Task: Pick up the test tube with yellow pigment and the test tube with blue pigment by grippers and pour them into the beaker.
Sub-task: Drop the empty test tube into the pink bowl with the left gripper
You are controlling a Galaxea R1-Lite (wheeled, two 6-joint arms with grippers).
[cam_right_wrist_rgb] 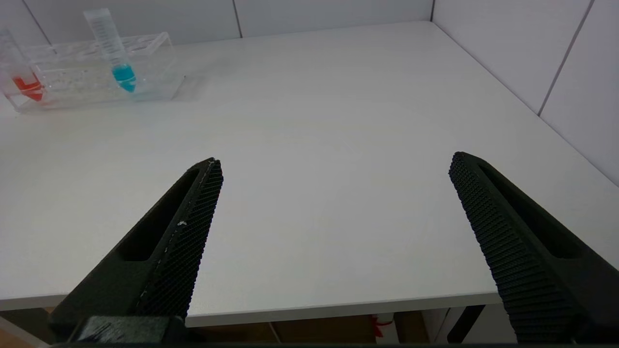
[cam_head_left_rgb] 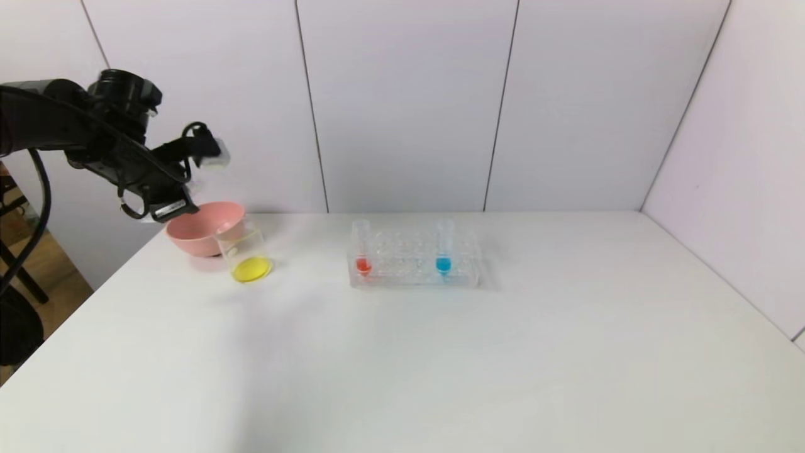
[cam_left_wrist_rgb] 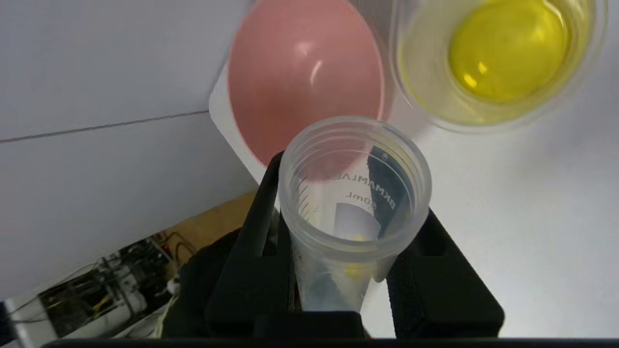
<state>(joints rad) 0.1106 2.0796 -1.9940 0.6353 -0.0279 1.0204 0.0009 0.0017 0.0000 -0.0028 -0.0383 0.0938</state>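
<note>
My left gripper is to let go of the empty test tube inside the pink bowl (cam_head_left_rgb: 197, 229) (cam_left_wrist_rgb: 307, 95) behind the beaker.
My left gripper (cam_left_wrist_rgb: 352, 193) is shut on the test tube with yellow pigment (cam_left_wrist_rgb: 338, 275), held tilted in the air with its open mouth towards the pink bowl and the beaker. Only a small yellow trace shows inside the tube. The beaker (cam_head_left_rgb: 248, 255) holds yellow liquid and also shows in the left wrist view (cam_left_wrist_rgb: 498, 58). In the head view the left gripper (cam_head_left_rgb: 165, 209) hangs above the bowl's left rim. The test tube with blue pigment (cam_head_left_rgb: 444, 248) stands upright in the rack; it also shows in the right wrist view (cam_right_wrist_rgb: 116, 53). My right gripper (cam_right_wrist_rgb: 336, 164) is open and empty above the table's front edge.
A pink bowl (cam_head_left_rgb: 201, 228) sits just behind and left of the beaker, touching it or nearly so. A clear tube rack (cam_head_left_rgb: 409, 267) stands mid-table with a red-bottomed tube (cam_head_left_rgb: 362, 251) at its left end. Walls close the back and right sides.
</note>
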